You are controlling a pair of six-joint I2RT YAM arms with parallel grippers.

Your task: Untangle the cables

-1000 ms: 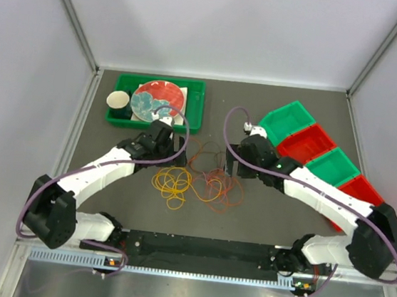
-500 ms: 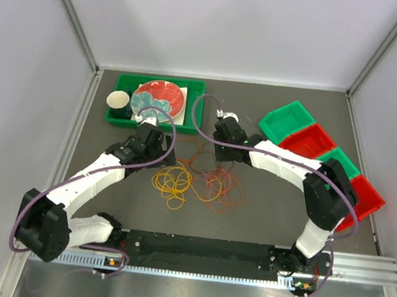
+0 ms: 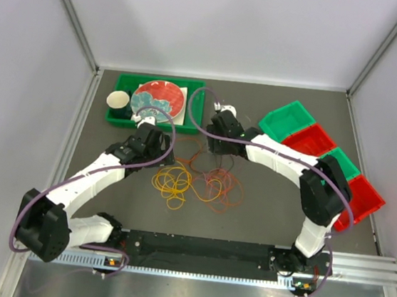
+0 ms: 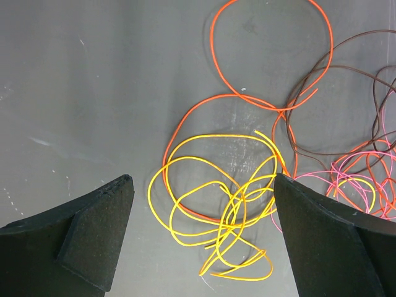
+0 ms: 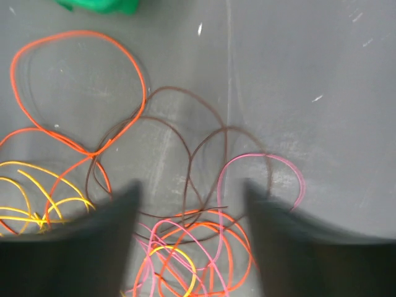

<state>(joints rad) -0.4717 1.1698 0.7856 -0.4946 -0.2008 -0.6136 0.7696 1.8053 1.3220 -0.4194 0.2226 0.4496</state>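
Next, my right gripper grips the maroon loops point(image 5: 223, 130) farther out, past the knot, and lifts them, because pink and orange wires cross the maroon wire below it.
The cables lie in a loose tangle on the grey table. A yellow bundle point(image 3: 172, 181) is on the left, an orange and pink knot point(image 3: 219, 187) on the right, and thin maroon loops point(image 3: 208, 157) lie behind. My left gripper point(image 3: 158, 152) hovers open over the yellow loops point(image 4: 213, 135), its jaws point(image 4: 201, 179) wide and empty; an orange loop point(image 4: 213, 49) and maroon wire point(image 4: 346, 65) lie beyond. My right gripper point(image 3: 216, 147) hangs above the maroon point(image 5: 179, 88) and pink point(image 5: 266, 155) wires. Its blurred fingers point(image 5: 190, 192) stand apart with nothing between them.
A green tray point(image 3: 192, 112) at the back left holds a red plate point(image 3: 159, 99) and a cup point(image 3: 118, 100). A row of green and red bins point(image 3: 288, 119) point(image 3: 307, 143) point(image 3: 334, 166) point(image 3: 362, 190) runs along the right side. Grey walls enclose the table.
My right arm has swung left and further back over the tangle's far side, and its jaws have narrowed. The left arm drew back a little to the left. The cables lie as before.
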